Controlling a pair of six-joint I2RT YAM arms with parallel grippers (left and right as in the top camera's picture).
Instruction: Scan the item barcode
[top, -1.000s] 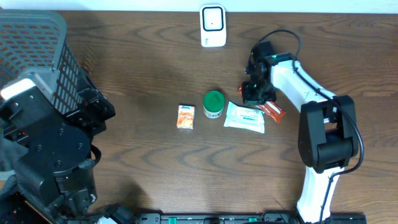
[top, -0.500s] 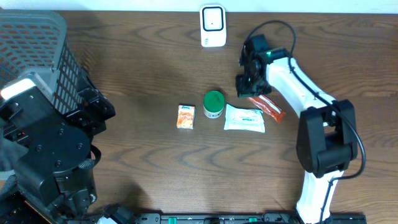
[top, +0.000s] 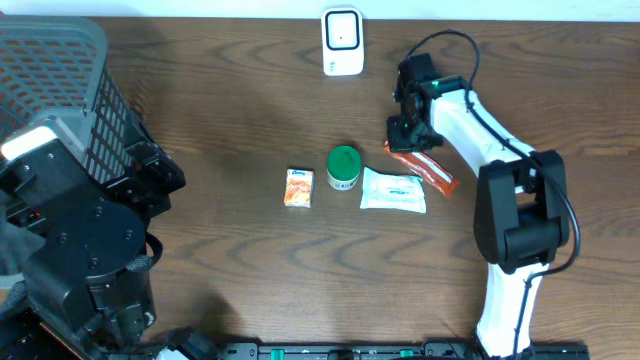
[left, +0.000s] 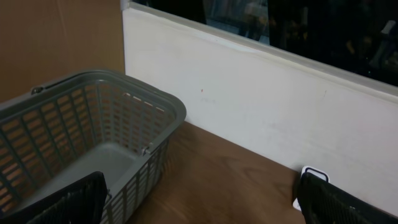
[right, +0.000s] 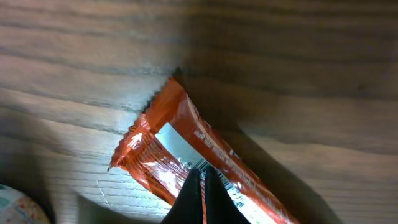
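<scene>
My right gripper's closed fingers cover the orange snack packet's white barcode; next I open and grab its opposite end (top: 446, 184).
An orange snack packet (top: 432, 174) lies on the wooden table, right of centre. My right gripper (top: 407, 138) is over its left end. In the right wrist view the fingertips (right: 202, 178) are pressed together on the orange packet (right: 180, 134), right at its white barcode strip, and its near end looks raised off the wood. The white scanner (top: 342, 42) stands at the table's back edge; its corner (left: 309, 178) peeks out beside my left gripper's finger. My left gripper (left: 205, 211) is wide open with nothing in it, high at the far left.
A green-lidded tub (top: 343, 167), a small orange box (top: 299, 187) and a white wipes pack (top: 393, 189) lie in a row mid-table. A grey mesh basket (top: 55, 60) stands at the back left, also seen in the left wrist view (left: 155, 115).
My right gripper moved back and left, then settled slightly right. The orange packet stayed where it was, and more of its length now shows. The left arm has not moved.
</scene>
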